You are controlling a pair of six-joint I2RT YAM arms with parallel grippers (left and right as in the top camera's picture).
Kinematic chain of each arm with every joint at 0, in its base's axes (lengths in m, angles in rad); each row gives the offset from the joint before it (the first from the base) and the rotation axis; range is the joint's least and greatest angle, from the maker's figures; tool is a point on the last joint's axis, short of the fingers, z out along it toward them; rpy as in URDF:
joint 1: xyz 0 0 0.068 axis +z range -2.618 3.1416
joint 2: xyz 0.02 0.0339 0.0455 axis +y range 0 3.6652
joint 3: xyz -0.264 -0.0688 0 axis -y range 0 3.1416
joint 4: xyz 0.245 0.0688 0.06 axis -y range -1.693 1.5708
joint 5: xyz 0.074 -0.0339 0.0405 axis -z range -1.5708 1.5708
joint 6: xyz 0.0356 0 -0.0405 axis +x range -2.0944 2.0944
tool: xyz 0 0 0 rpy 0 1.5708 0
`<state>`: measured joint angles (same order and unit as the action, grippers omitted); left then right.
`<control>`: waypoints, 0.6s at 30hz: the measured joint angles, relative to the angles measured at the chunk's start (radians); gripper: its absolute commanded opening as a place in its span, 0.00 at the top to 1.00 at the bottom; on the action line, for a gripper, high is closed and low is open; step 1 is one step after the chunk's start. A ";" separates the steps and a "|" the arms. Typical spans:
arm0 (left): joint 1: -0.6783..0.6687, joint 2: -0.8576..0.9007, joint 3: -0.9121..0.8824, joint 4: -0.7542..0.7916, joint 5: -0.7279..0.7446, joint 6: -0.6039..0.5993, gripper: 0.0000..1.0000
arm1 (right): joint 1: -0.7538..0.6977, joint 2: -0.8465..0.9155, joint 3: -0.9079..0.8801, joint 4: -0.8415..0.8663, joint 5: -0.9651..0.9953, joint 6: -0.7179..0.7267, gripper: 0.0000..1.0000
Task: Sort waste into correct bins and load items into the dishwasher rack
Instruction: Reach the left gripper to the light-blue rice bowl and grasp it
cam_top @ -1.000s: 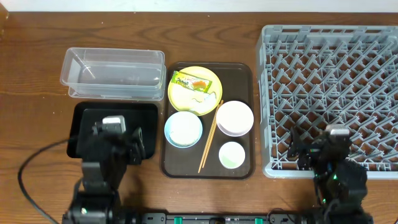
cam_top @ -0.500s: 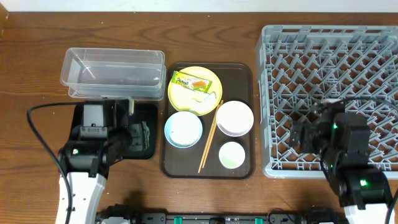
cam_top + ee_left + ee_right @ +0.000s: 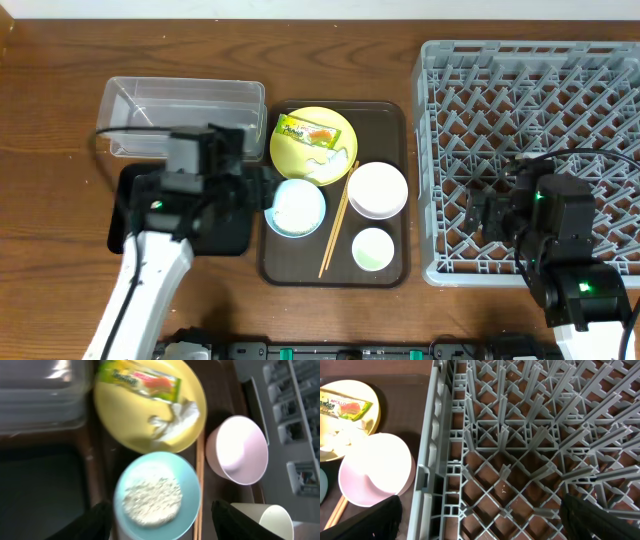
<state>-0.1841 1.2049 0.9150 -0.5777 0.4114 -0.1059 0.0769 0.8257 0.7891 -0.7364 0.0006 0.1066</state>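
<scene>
My left gripper needs to move to the light-blue bowl next and close on its rim (image 3: 323, 213) (image 3: 198, 503) next to the chopsticks.
My left gripper (image 3: 262, 192) (image 3: 162, 527) is open, its fingers still well above the light-blue bowl (image 3: 295, 207) (image 3: 192, 487), which holds rice-like bits (image 3: 152, 500). The yellow plate (image 3: 313, 145) carries the green-and-yellow wrapper (image 3: 308, 131) (image 3: 140, 379) and the white scrap (image 3: 335, 160) (image 3: 175, 420). The white bowl (image 3: 377, 190), pale-green cup (image 3: 372, 248) and chopsticks (image 3: 338, 220) lie beside them. My right gripper (image 3: 478, 215) (image 3: 480, 520) is open and empty over the front left of the grey rack (image 3: 530, 130) (image 3: 520, 435).
The dishes all sit on a dark-brown serving tray (image 3: 392, 115). The clear tub (image 3: 180, 118) stands at the back left. The black tray (image 3: 125, 215) lies in front of it, mostly under my left arm. The rack's wall (image 3: 432, 460) borders the serving tray.
My left arm has swung forward and right from the black tray to the light-blue bowl. My right arm was already over the rack's front left and has shifted little since.
</scene>
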 measured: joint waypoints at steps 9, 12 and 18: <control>-0.257 0.182 0.000 0.079 -0.130 -0.026 0.35 | 0.000 0.000 0.000 0.000 0.000 0.000 0.01; -0.325 0.238 0.000 0.109 -0.164 -0.029 0.38 | 0.000 0.000 0.000 0.000 0.000 0.000 0.01; -0.409 0.346 0.000 0.133 -0.237 -0.055 0.51 | 0.000 0.000 0.000 -0.001 0.000 0.000 0.01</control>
<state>-0.5930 1.5509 0.9154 -0.4450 0.1749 -0.1608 0.0765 0.8257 0.7895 -0.7372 0.0002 0.1066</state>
